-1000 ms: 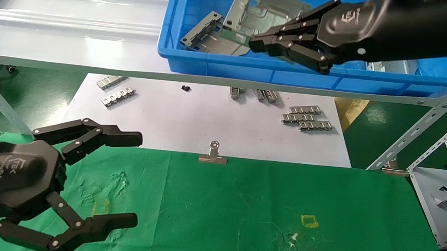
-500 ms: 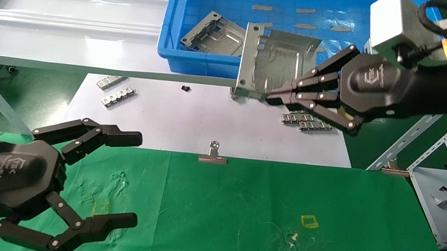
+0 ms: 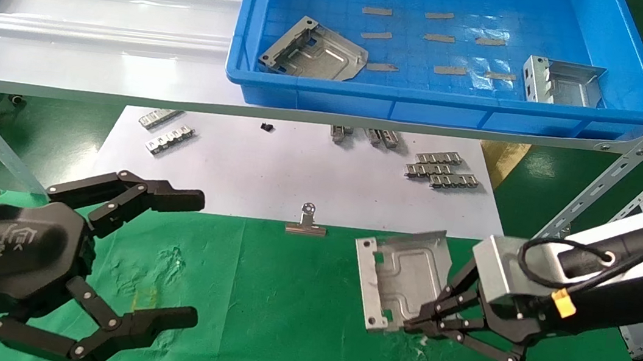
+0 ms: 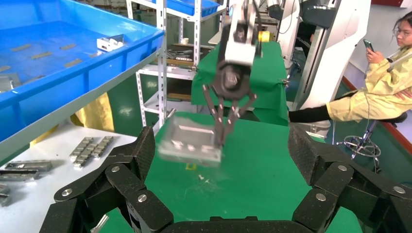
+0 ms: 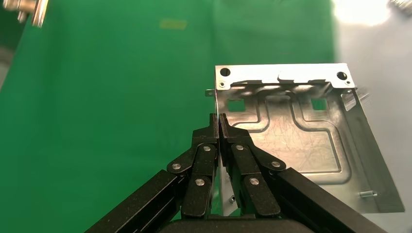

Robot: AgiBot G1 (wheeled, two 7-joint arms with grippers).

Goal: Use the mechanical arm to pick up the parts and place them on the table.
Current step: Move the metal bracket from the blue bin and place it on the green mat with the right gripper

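Note:
My right gripper is to release the silver-grey sheet-metal part on the green cloth [image 3: 443, 319] just behind the pale scuffed patch.
My right gripper [image 3: 411, 326] is shut on the edge of a silver-grey sheet-metal part [image 3: 405, 276]. It holds the part tilted low over the right side of the green table [image 3: 291, 324]. In the right wrist view the closed fingertips [image 5: 214, 127] pinch the part's [image 5: 301, 141] thin side wall. The left wrist view shows the same part [image 4: 187, 143] blurred, just above the cloth. Two more parts [image 3: 316, 51] [image 3: 563, 81] lie in the blue tray [image 3: 446, 113]. My left gripper [image 3: 192, 255] stands open and empty at the table's front left.
Behind the cloth lies a white sheet [image 3: 298, 171] with ribbed metal strips [image 3: 442, 171], and a binder clip [image 3: 306, 223] at its edge. Slotted metal shelf rails [image 3: 621, 186] slant down on the right. A seated person [image 4: 374, 92] is beyond the table.
The right gripper lifted the part out of the blue tray and carried it down and forward to the green table. The left arm has not moved.

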